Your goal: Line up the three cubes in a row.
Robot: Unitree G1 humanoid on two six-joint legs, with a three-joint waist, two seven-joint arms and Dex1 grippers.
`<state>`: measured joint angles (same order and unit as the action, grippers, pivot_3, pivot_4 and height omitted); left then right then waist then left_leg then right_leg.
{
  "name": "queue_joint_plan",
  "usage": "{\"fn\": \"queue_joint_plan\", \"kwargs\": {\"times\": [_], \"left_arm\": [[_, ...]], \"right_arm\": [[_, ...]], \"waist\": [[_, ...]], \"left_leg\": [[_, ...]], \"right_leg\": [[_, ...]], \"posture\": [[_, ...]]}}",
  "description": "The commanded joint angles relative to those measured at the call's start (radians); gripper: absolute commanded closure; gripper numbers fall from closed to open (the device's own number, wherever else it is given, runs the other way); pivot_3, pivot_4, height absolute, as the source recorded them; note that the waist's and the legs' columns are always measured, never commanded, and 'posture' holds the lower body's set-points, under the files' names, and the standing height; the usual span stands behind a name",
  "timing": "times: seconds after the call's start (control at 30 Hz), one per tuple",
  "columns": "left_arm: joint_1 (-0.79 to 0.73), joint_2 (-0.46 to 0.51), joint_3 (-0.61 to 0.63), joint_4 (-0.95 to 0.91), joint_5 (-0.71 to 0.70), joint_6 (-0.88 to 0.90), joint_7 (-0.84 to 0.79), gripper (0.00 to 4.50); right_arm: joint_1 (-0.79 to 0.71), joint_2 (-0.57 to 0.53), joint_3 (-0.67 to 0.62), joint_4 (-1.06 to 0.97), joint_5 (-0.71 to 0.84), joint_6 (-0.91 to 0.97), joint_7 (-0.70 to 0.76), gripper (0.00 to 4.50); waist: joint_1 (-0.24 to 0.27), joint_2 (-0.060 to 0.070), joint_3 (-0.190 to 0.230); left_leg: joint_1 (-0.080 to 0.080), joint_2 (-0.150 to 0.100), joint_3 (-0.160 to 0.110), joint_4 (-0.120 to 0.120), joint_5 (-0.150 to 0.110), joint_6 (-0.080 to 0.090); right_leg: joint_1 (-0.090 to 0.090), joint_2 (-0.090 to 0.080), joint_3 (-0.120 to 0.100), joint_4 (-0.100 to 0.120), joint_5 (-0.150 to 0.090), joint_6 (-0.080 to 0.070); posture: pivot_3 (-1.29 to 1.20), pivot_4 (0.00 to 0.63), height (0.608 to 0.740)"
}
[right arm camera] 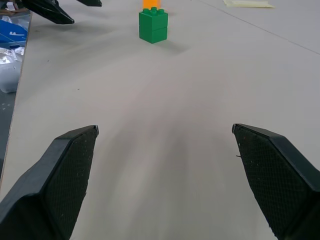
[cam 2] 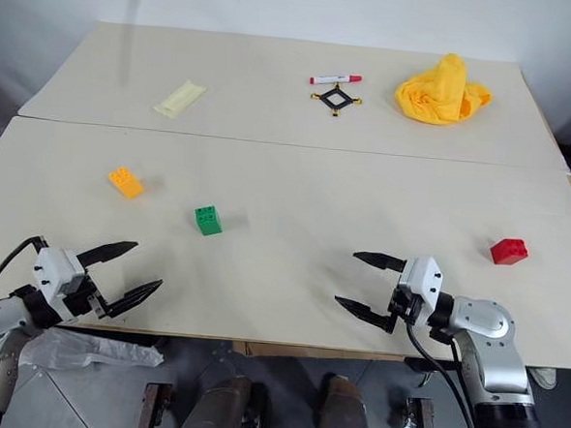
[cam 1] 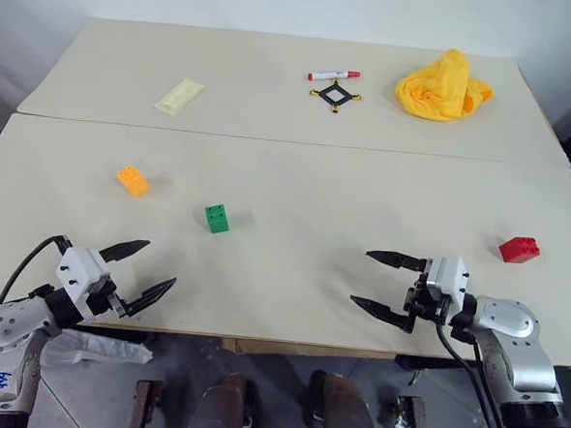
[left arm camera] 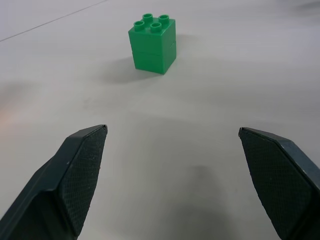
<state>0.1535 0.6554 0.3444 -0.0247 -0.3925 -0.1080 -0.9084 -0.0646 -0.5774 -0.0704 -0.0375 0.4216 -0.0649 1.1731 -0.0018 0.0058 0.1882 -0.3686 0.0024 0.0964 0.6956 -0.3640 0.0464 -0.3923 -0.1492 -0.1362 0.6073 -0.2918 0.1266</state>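
The next step for my left gripper is to go to the green cube and close on the green cube's opposite sides [cam 1: 217,221] [left arm camera: 154,49], below its studs.
Three studded cubes lie spread over the near table. The orange cube [cam 1: 132,179] is at the left, the green cube [cam 1: 216,218] stands a little right of it and nearer, and the red cube [cam 1: 519,250] is far off at the right. My left gripper [cam 1: 150,270] hovers open near the front edge, below the orange and green cubes, pointing toward the green cube [left arm camera: 152,43]. My right gripper [cam 1: 376,280] is open too, at the front right, aimed leftward across the table; the green cube [right arm camera: 153,25] shows far ahead of it. Neither gripper holds anything.
On the far table lie a pale yellow packet [cam 1: 179,95], a red-capped marker [cam 1: 334,75], a black square frame with yellow corners [cam 1: 335,96] and a crumpled yellow cloth [cam 1: 442,88]. A seam [cam 1: 290,141] divides the two tabletops. A plastic bag [cam 1: 93,346] hangs below the front edge.
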Motion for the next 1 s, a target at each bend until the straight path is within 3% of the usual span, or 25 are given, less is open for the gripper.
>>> {"fn": "queue_joint_plan", "kwargs": {"times": [0.03,0.17,0.27,0.33,0.53,0.67,0.87,1.0], "left_arm": [[-0.015,-0.01,-0.004,-0.025,0.007,-0.012,0.021,0.02],[-0.026,-0.043,-0.064,-0.202,-0.046,0.095,0.06,0.02],[-0.03,-0.083,-0.173,-0.36,-0.169,0.221,0.041,0.02],[-0.051,-0.075,-0.269,-0.409,-0.158,0.269,0.01,0.02],[-0.216,-0.1,-0.425,-0.368,-0.098,0.295,-0.041,0.02],[-0.377,-0.138,-0.5,-0.235,-0.049,0.28,-0.094,0.02],[-0.409,-0.17,-0.514,-0.176,-0.029,0.247,-0.111,0.02],[-0.404,-0.176,-0.512,-0.17,-0.025,0.248,-0.11,0.02]], "right_arm": [[-0.001,-0.016,-0.011,-0.042,0.02,0.0,0.0,0.0],[0.027,-0.031,-0.06,-0.091,0.049,0.024,-0.025,0.0],[0.093,-0.08,-0.151,-0.173,0.133,0.113,-0.042,0.0],[0.136,-0.091,-0.232,-0.206,0.154,0.126,-0.094,0.0],[0.288,-0.065,-0.479,-0.238,0.172,0.126,-0.238,0.0],[0.446,0.038,-0.728,-0.071,0.142,0.039,-0.376,0.0],[0.497,0.057,-0.759,0.014,0.098,-0.004,-0.438,0.0],[0.427,-0.01,-0.715,-0.042,0.079,0.136,-0.55,0.0]], "waist": [[0.0,0.0,0.0],[0.005,0.0,0.0],[0.012,0.0,0.0],[0.016,0.0,0.0],[0.03,0.002,-0.001],[0.045,0.002,-0.002],[0.012,0.004,-0.003],[-0.005,0.006,-0.005]], "left_leg": [[0.0,0.0,0.0,0.0,0.0,0.0],[-0.001,0.0,-0.001,0.001,0.0,0.0],[-0.001,-0.001,-0.002,0.001,0.0,0.001],[-0.001,-0.002,-0.002,0.002,-0.001,0.001],[0.0,-0.001,0.0,0.002,0.0,0.0],[0.0,-0.003,0.0,0.002,0.0,0.001],[0.001,-0.001,0.004,0.0,0.0,0.001],[0.005,0.0,0.006,0.0,0.0,0.001]], "right_leg": [[0.0,0.0,0.0,0.0,0.0,0.0],[0.0,0.0,0.0,0.0,0.0,0.0],[0.0,-0.002,0.002,0.001,0.0,0.0],[0.001,-0.002,0.003,0.0,0.0,0.0],[0.001,0.0,0.002,0.002,0.0,0.0],[0.001,0.0,0.002,0.002,0.0,0.0],[0.0,0.002,0.004,0.0,0.0,0.001],[0.001,0.001,0.008,0.004,0.0,0.0]], "posture": [[0.0,0.15,0.74],[0.0,0.15,0.74],[0.0,0.15,0.74],[0.0,0.15,0.74],[0.0,0.15,0.74],[0.0,0.15,0.74],[0.0,0.15,0.74],[0.0,0.15,0.74]]}}
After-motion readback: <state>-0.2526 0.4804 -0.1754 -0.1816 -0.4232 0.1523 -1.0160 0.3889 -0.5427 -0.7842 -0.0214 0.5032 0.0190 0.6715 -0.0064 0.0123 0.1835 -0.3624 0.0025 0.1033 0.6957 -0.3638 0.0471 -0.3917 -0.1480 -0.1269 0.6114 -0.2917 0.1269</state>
